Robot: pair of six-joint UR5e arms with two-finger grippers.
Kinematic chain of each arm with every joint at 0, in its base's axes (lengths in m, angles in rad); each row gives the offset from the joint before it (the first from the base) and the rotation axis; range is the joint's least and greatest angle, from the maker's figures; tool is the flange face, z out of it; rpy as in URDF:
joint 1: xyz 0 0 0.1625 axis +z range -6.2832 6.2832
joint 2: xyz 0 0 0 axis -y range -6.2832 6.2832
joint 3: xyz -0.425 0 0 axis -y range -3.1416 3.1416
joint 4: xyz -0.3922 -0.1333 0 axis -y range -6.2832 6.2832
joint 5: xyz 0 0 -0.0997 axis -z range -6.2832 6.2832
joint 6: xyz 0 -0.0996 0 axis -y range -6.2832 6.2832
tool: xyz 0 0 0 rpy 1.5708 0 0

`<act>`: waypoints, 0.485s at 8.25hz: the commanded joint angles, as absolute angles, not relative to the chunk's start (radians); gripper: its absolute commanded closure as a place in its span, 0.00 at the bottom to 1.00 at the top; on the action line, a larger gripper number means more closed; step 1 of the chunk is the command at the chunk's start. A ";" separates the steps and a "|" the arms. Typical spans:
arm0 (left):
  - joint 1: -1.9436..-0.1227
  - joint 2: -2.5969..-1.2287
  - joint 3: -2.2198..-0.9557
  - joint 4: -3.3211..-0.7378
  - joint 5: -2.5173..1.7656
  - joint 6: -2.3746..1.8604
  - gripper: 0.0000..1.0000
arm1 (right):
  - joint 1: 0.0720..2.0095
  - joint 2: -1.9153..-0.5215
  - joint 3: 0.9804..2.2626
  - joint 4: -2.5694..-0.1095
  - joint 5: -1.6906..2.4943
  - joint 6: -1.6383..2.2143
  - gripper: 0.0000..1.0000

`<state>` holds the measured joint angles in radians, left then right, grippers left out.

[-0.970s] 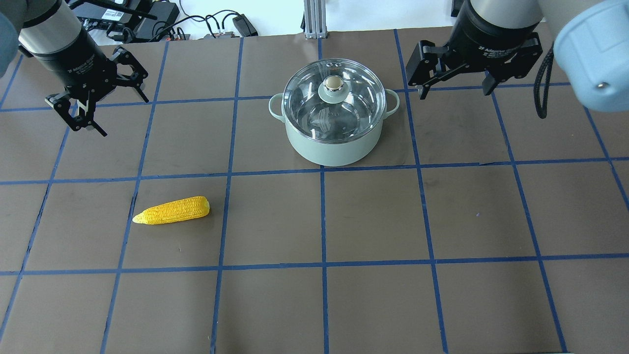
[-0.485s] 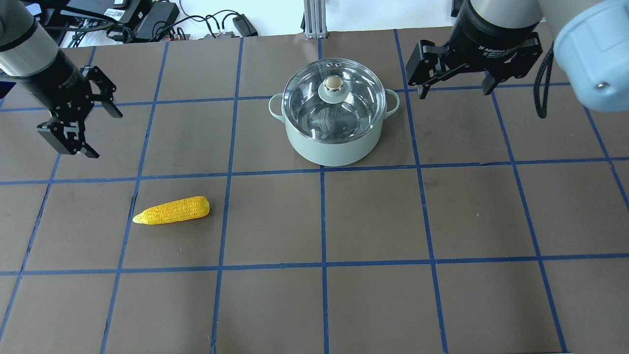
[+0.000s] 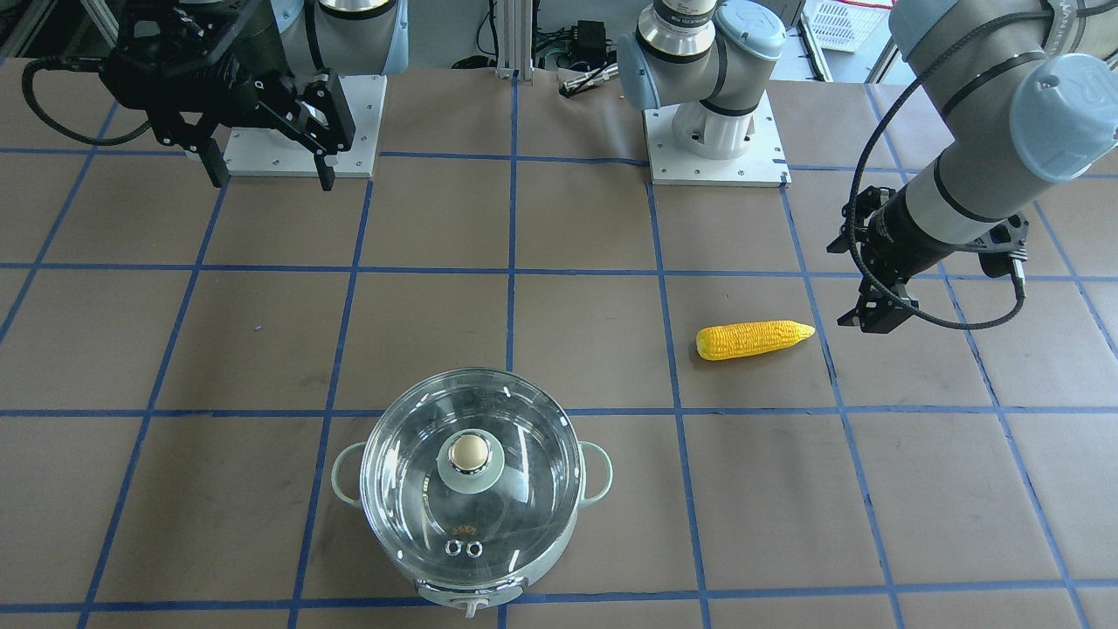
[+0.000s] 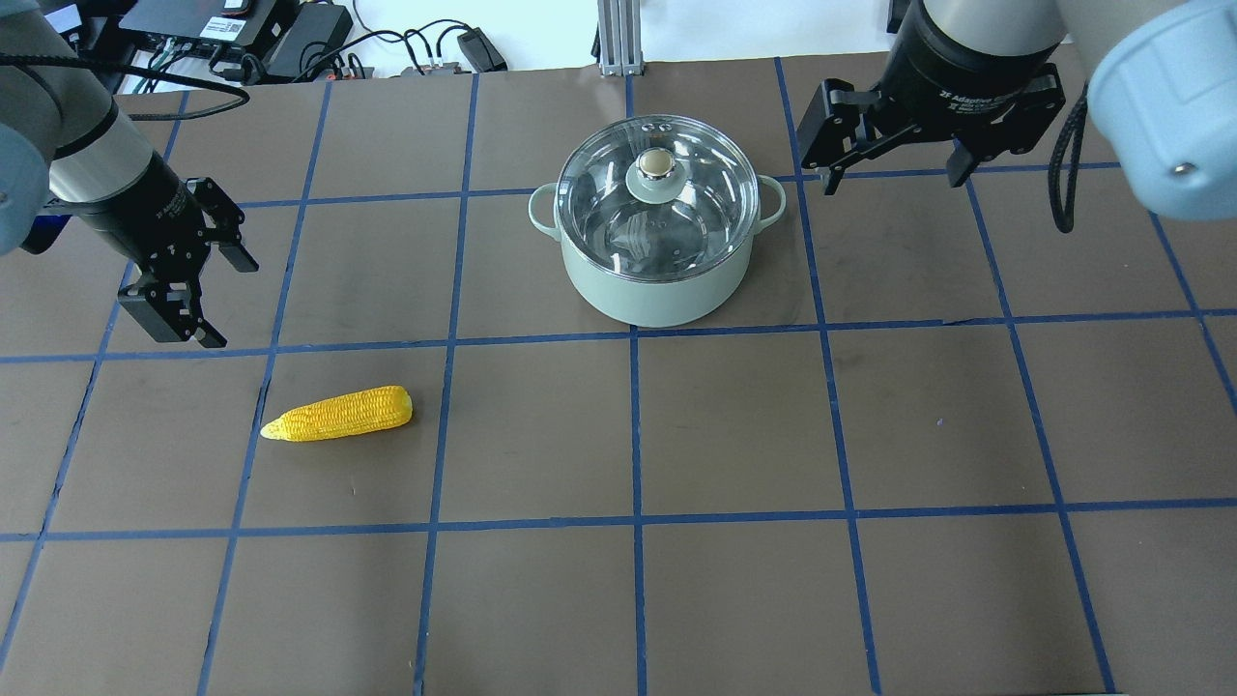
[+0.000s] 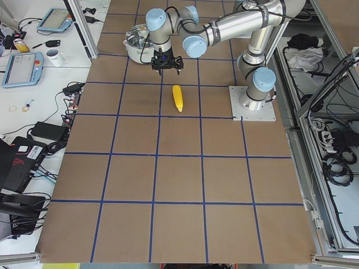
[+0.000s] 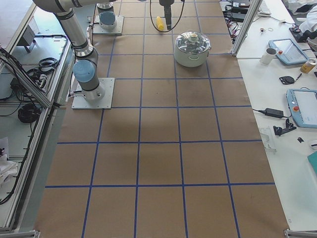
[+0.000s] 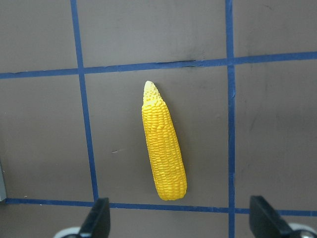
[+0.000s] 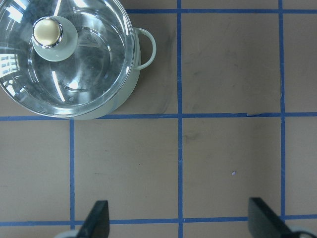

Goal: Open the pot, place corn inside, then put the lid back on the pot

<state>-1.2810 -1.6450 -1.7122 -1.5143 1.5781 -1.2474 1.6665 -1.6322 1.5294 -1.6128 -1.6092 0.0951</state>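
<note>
My left gripper moves to the yellow corn next and closes around the corn's middle (image 3: 749,340) (image 7: 163,147), between its pointed end and its thick end.
The pale mint-green pot (image 4: 657,290) stands at the table's far middle, and the clear glass lid (image 4: 609,208) with its beige knob (image 4: 656,164) sits on it. The yellow corn (image 4: 338,414) lies on the table at the near left, pointed end to the left. My left gripper (image 4: 235,305) is open and empty. It hovers beyond the corn's pointed end and to its left. In the left wrist view the corn (image 7: 163,153) lies ahead of the open fingers (image 7: 99,218). My right gripper (image 4: 894,184) is open and empty, in the air right of the pot.
The table is brown paper with a blue tape grid (image 4: 633,425). Cables and electronics (image 4: 290,39) lie beyond the far edge. The two arm bases (image 3: 716,131) stand on plates at the robot's side.
My left gripper has moved nearer and lower, from the far left corner toward the corn, and has turned. The right gripper, pot, lid and corn have not moved.
</note>
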 commanded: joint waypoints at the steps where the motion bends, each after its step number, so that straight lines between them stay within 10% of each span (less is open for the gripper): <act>1: -1.279 -1.654 -1.753 -1.522 1.575 -1.259 0.00 | 1.666 -1.632 1.529 -1.612 -1.611 0.095 0.00; 4: -1.279 -1.631 -1.810 -1.509 1.575 -1.265 0.00 | 1.667 -1.631 1.529 -1.612 -1.599 0.095 0.00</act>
<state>-1.2794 -1.6368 -1.7871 -1.5128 1.5731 -1.2605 1.6654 -1.6321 1.5294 -1.6128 -1.6082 0.0951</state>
